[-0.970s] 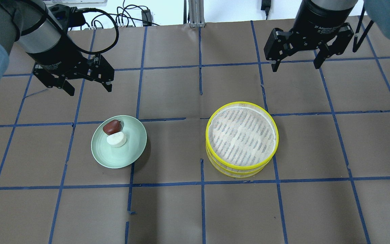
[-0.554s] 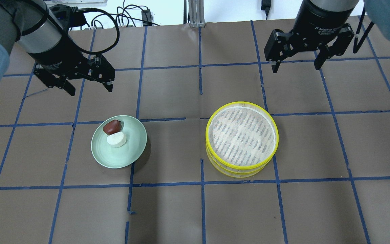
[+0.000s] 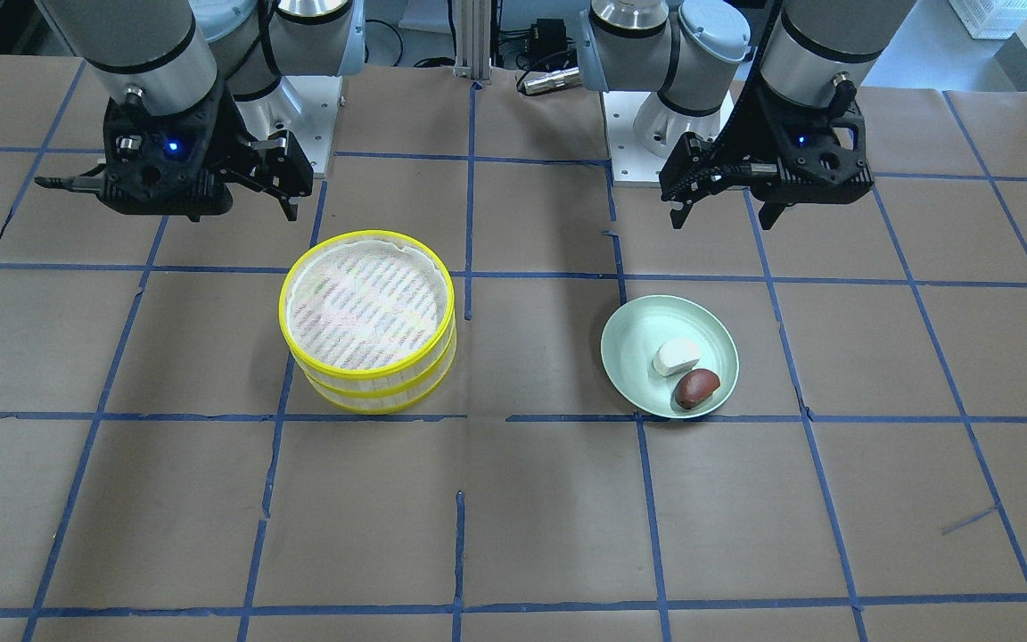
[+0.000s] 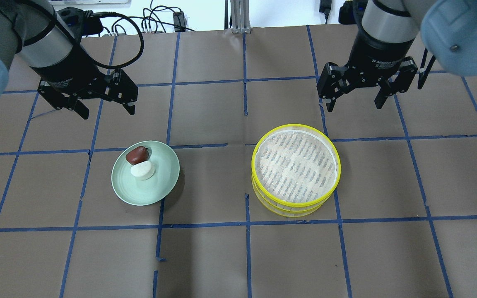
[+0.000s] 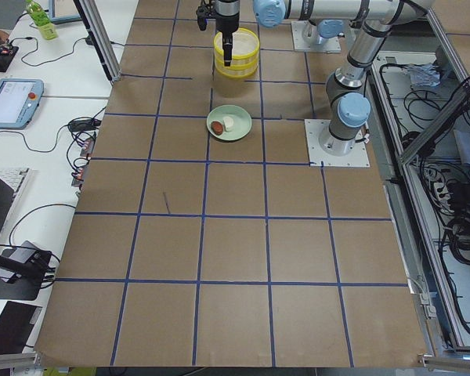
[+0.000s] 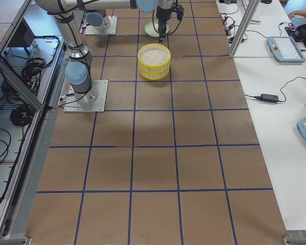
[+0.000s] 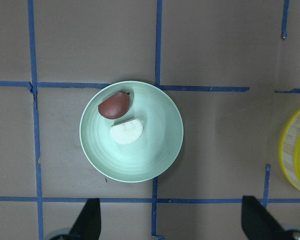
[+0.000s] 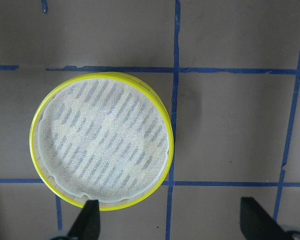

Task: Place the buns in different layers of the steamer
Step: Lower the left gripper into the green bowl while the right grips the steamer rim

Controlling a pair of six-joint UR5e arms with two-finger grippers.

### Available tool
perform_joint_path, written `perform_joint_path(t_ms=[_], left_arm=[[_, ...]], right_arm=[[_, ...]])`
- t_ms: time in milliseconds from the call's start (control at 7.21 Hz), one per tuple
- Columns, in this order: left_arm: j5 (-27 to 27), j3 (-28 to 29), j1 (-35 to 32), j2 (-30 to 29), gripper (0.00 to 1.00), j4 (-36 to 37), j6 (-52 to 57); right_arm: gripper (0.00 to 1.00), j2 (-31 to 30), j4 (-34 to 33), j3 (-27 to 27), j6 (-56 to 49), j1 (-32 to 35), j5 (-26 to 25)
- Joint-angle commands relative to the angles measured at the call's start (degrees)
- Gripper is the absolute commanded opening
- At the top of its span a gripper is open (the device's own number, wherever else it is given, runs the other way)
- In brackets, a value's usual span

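Observation:
The rounded side of the white bun (image 3: 675, 349) (image 7: 127, 137) faces away from the reddish-brown bun on the plate. My left gripper should close on it there.
A white roundish bun (image 4: 142, 170) (image 3: 675, 356) (image 7: 126, 132) and a dark reddish-brown bun (image 4: 136, 155) (image 3: 696, 387) (image 7: 114, 105) lie side by side on a pale green plate (image 4: 160, 182) (image 3: 629, 343) (image 7: 155, 160). Two yellow-rimmed steamer layers (image 4: 295, 165) (image 3: 367, 312) (image 8: 104, 142) stand stacked and hold nothing. My left gripper (image 4: 107, 111) (image 3: 720, 218) is open and empty, raised behind the plate. My right gripper (image 4: 354, 105) (image 3: 237, 209) is open and empty, raised behind the steamer stack.
The table is covered in brown paper with a blue tape grid (image 4: 246, 223). Cables (image 4: 155, 20) and a metal post (image 4: 238, 16) sit along the far edge in the overhead view. Both robot bases (image 3: 647, 134) stand at the top of the front-facing view.
My right gripper has moved forward and down toward the steamer stack. My left gripper has shifted slightly. The buns, plate and steamer layers have not moved.

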Motion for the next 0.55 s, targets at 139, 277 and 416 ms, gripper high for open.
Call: perform_joint_path(t_ms=[139,277,416], left_arm=[[0.3,-10.5,0.9,-3.2,1.0,6.1,0.0],[0.2,-12.0,3.4,-5.8,1.0,7.5,-0.5],[0.3,-12.8,5.0,-9.8,1.0,11.2,-0.6]], right_arm=[[0.95,0.6,-23.1,19.7,-1.3,-0.3,-0.6],[0.94,0.7,-29.3,23.7,-3.3,-0.6,-0.6],[0.91,1.7,-31.3,24.6,-3.5,-0.6,-0.6]])
